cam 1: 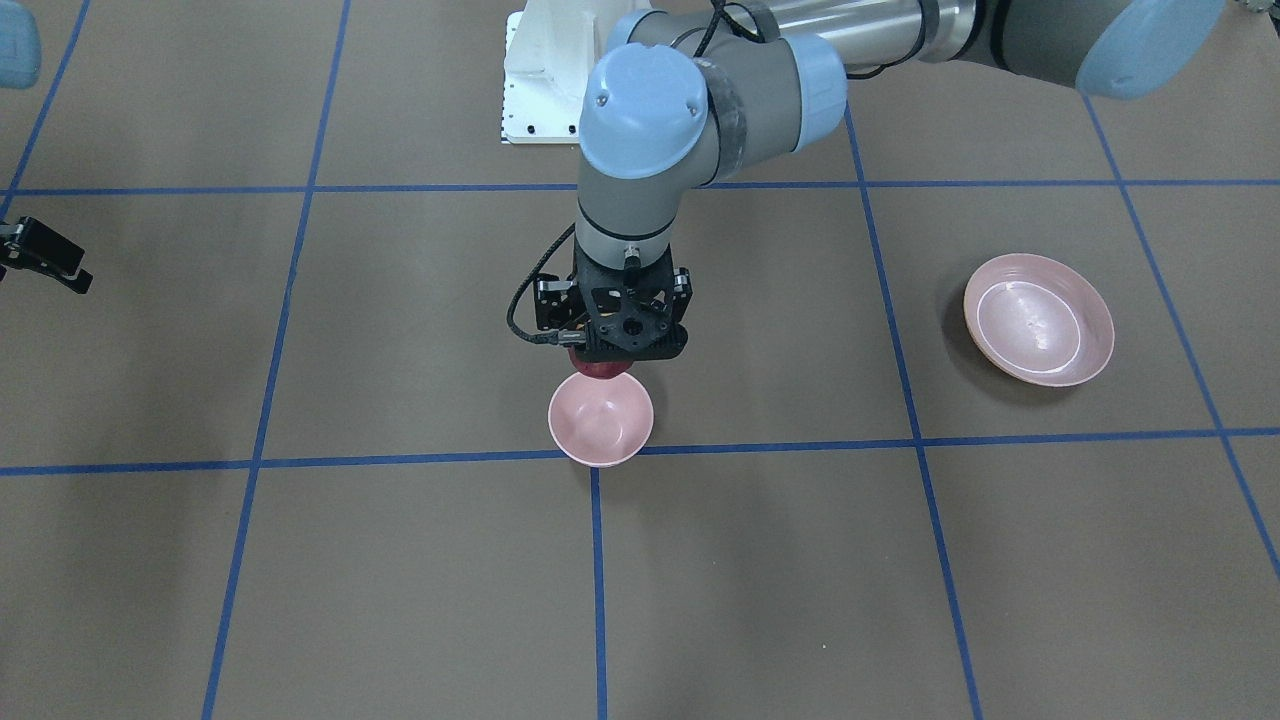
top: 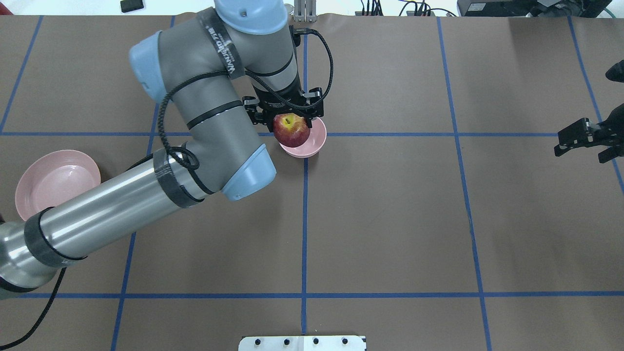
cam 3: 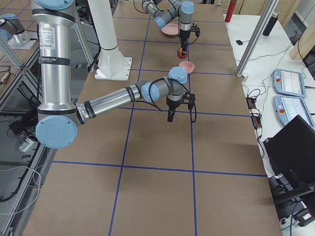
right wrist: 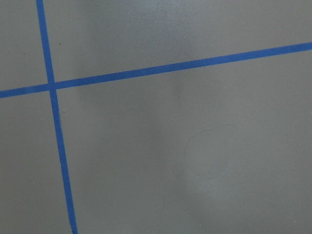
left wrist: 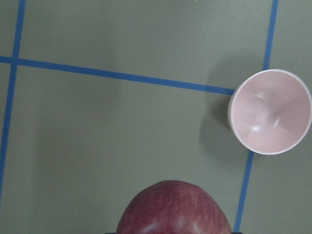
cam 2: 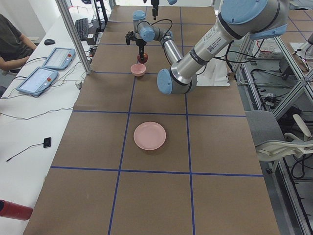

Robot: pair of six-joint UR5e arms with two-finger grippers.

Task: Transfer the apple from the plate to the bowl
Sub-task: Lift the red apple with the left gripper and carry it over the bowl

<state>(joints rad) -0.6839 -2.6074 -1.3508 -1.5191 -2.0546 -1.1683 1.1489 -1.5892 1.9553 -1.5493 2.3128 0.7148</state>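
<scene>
Next, I let go of the dark red apple with my left gripper in the middle of the small pink bowl (cam 1: 601,420) (left wrist: 269,114).
My left gripper (top: 291,123) is shut on the dark red apple (top: 291,130), which has a yellow patch on top. The apple (cam 1: 600,369) hangs in the air over the robot-side rim of the small pink bowl (cam 1: 600,420), not inside it. In the left wrist view the apple (left wrist: 173,209) fills the bottom edge, with the bowl (left wrist: 270,112) off to the right. The wide pink plate (top: 53,183) lies bare at the table's left. My right gripper (top: 585,140) hovers far to the right, its fingers apart and holding nothing.
Blue tape lines grid the brown table. A white mounting plate (cam 1: 545,75) sits at the robot's base. A red bottle (cam 2: 14,209) and tablets (cam 2: 36,81) lie on the side desk, where a person sits.
</scene>
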